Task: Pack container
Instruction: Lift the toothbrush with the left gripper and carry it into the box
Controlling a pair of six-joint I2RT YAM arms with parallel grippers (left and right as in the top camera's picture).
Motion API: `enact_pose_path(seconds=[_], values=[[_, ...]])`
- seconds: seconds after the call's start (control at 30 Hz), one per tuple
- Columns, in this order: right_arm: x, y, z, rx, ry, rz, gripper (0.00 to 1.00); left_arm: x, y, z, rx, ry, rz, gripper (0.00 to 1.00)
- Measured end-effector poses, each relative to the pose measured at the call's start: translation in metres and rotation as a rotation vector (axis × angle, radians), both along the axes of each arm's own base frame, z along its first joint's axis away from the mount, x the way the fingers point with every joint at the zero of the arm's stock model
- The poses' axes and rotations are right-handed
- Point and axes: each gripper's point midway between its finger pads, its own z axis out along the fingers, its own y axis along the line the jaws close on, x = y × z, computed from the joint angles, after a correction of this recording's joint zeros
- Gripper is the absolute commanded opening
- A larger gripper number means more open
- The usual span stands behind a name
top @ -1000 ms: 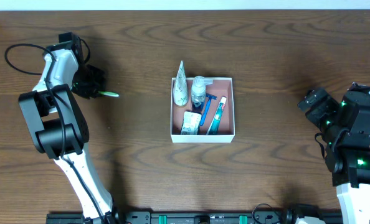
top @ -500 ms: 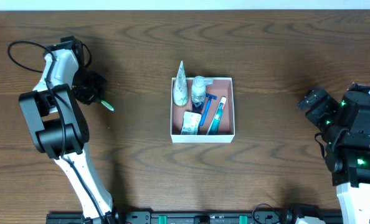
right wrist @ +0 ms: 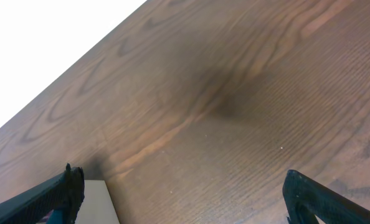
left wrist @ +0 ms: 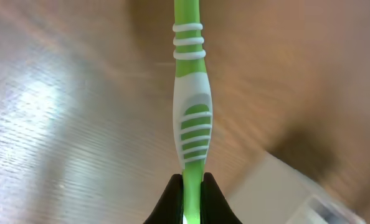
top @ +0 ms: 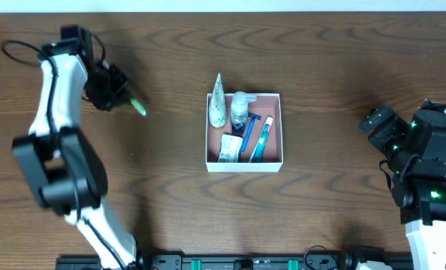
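Observation:
My left gripper should release the green and white toothbrush across the toothpaste tube in the container [top: 260, 137].
The container [top: 275, 159], a square white box with a pinkish floor, sits mid-table and holds a white tube, a small pump bottle, a blue razor, a toothpaste tube and a packet. My left gripper [top: 116, 93] is at the far left, shut on a green and white toothbrush [top: 138, 107] and holding it above the table. In the left wrist view the toothbrush handle [left wrist: 192, 118] runs up from between the shut jaws [left wrist: 192, 186], and a blurred white corner of the container [left wrist: 278, 186] shows lower right. My right gripper [right wrist: 182, 186] is open and empty, far right of the container.
The brown wooden table [top: 170, 195] surrounds the box. The right arm's gripper and forearm are at the right edge. A white box corner [right wrist: 98, 202] shows at the lower left of the right wrist view.
My left gripper has lifted and swung with the toothbrush, moving up and slightly right. The toothbrush now points down-right towards the container. The right arm has not moved.

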Motion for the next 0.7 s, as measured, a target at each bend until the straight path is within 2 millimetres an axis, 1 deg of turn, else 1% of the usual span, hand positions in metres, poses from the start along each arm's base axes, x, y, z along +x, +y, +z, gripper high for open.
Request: enact_pose_path(seconds=[0.07, 0.1, 0.13, 0.2, 0.23, 0.3, 0.33, 0.43, 0.5, 0.57, 0.6, 0.7], values=[[0.0, 0.0, 0.0, 0.0, -0.001, 0.0, 0.99, 0.002, -0.021, 0.053, 0.023, -0.159, -0.09, 0.06], [0.0, 0.0, 0.0, 0.0, 0.0, 0.0, 0.99, 0.002, -0.029, 0.074, 0.036, -0.222, -0.128, 0.06], [0.0, 0.0, 0.0, 0.0, 0.0, 0.0, 0.99, -0.002, -0.045, 0.1, 0.052, -0.304, -0.187, 0.06], [0.0, 0.0, 0.0, 0.0, 0.0, 0.0, 0.99, -0.014, -0.074, 0.143, 0.081, -0.432, -0.287, 0.06], [0.0, 0.0, 0.0, 0.0, 0.0, 0.0, 0.99, -0.022, -0.088, 0.16, 0.095, -0.487, -0.333, 0.06], [0.0, 0.0, 0.0, 0.0, 0.0, 0.0, 0.99, -0.044, -0.126, 0.19, 0.132, -0.586, -0.443, 0.06], [0.0, 0.0, 0.0, 0.0, 0.001, 0.0, 0.99, -0.053, -0.14, 0.199, 0.145, -0.618, -0.484, 0.06], [0.0, 0.0, 0.0, 0.0, 0.001, 0.0, 0.99, -0.083, -0.19, 0.216, 0.183, -0.695, -0.625, 0.06], [0.0, 0.0, 0.0, 0.0, 0.0, 0.0, 0.99, -0.097, -0.215, 0.216, 0.212, -0.715, -0.7, 0.06], [0.0, 0.0, 0.0, 0.0, 0.0, 0.0, 0.99, -0.109, -0.241, 0.21, 0.242, -0.716, -0.771, 0.06], [0.0, 0.0, 0.0, 0.0, 0.0, 0.0, 0.99, -0.113, -0.25, 0.206, 0.253, -0.712, -0.795, 0.06], [0.0, 0.0, 0.0, 0.0, 0.0, 0.0, 0.99, -0.123, -0.28, 0.183, 0.289, -0.676, -0.882, 0.06]])
